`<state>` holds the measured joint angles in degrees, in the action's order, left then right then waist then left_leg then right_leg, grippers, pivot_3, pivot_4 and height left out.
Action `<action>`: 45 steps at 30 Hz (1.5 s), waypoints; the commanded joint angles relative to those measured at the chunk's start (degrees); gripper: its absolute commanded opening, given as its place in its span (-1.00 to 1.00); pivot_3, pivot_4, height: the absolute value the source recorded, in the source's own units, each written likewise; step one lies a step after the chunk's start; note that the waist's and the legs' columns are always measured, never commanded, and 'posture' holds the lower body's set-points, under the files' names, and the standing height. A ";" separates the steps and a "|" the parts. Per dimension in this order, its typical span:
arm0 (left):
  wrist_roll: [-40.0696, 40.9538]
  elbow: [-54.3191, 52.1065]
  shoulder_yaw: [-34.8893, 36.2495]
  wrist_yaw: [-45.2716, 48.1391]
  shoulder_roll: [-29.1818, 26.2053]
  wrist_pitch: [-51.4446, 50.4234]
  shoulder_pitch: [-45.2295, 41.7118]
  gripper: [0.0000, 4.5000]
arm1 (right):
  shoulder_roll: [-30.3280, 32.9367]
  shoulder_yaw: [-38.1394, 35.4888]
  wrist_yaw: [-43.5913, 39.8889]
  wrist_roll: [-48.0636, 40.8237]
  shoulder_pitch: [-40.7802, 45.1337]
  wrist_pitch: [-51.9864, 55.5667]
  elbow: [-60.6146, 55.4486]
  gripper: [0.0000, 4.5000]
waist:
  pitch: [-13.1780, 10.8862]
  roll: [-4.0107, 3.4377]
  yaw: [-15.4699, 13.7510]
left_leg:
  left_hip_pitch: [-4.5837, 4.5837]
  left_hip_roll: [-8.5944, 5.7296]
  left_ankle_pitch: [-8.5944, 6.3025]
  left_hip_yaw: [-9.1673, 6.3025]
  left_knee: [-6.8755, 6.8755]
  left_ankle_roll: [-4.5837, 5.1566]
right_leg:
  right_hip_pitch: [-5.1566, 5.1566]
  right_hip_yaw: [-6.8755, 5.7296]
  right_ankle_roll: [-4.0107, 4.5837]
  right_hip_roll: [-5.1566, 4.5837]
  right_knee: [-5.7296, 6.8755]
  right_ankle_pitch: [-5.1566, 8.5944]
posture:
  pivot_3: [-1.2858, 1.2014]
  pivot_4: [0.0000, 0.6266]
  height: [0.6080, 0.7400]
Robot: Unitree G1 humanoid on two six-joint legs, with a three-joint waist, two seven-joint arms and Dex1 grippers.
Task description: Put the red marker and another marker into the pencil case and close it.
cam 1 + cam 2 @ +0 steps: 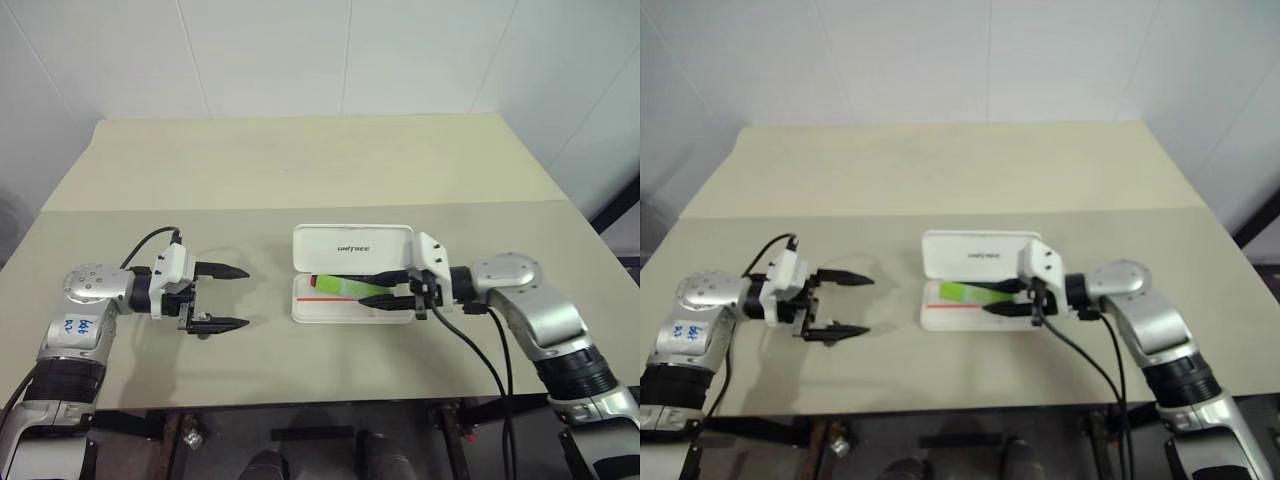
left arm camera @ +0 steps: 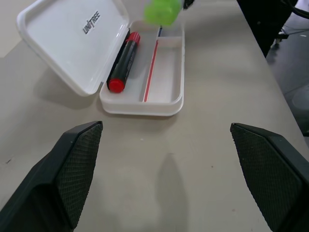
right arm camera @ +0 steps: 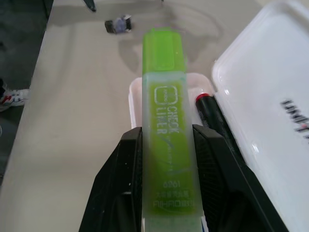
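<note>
Next, I set the light green highlighter down with my right gripper in the tray's front compartment (image 1: 334, 309), next to the red divider.
The pencil case (image 1: 352, 246) lies open at the table's middle, its white lid folded back and its tray (image 1: 300, 312) toward me. Inside the tray, in the compartment beside the hinge, rests the red marker (image 2: 124, 63). My right gripper (image 1: 376, 286) is shut on the other marker, a light green highlighter (image 3: 166, 111), and holds it roughly level just above the tray, its cap pointing toward my left. Well apart from the case on its left, my left gripper (image 1: 226, 297) hovers over the table with its fingers wide open and nothing between them.
A beige table (image 1: 300, 170) runs back to a white wall, with a seam across its middle. Bare tabletop lies between the left gripper and the case. Black cables hang from the right wrist (image 1: 480, 345) near the table's front edge.
</note>
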<state>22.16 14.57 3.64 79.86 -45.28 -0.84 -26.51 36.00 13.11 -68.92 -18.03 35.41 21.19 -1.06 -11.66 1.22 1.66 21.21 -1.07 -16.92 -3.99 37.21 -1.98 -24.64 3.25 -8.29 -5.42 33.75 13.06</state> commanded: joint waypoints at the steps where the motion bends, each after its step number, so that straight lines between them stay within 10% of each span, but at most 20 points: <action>1: 0.97 -3.09 2.05 -0.58 -1.27 -0.55 0.87 1.00 | -1.10 1.26 -1.56 0.99 2.33 -1.35 0.67 -0.51 | 0.00 0.00 -0.04 | -0.01 0.00 0.00 0.00 -0.01 0.00 | 0.00 0.00 0.01 0.00 0.00 0.00 | 0.03 -0.52 1.00; 35: 2.13 -8.99 2.93 -3.60 -1.29 -3.84 3.55 1.00 | -7.68 4.71 -7.52 8.95 8.69 -13.44 19.00 -0.51 | 0.00 0.00 0.14 | -0.03 0.01 0.00 0.00 0.00 -0.01 | -0.01 -0.02 0.02 0.02 0.05 0.01 | 0.03 -0.52 1.00; 45: 1.90 -8.09 2.44 -3.60 -0.90 -3.48 2.40 1.00 | -7.76 3.69 -6.82 8.07 8.89 -12.94 17.10 0.97 | 0.00 0.00 0.13 | -0.03 0.01 0.00 0.00 -0.01 -0.01 | -0.02 -0.02 0.02 0.02 0.05 0.01 | 0.03 -0.52 1.00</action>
<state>23.22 7.29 4.67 76.37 -45.81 -4.86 -23.22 28.41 18.73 -75.93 -8.99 43.39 8.74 18.29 -11.66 1.22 1.78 21.19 -1.05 -16.92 -3.98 37.20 -1.99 -24.66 3.23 -8.27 -5.40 33.79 13.07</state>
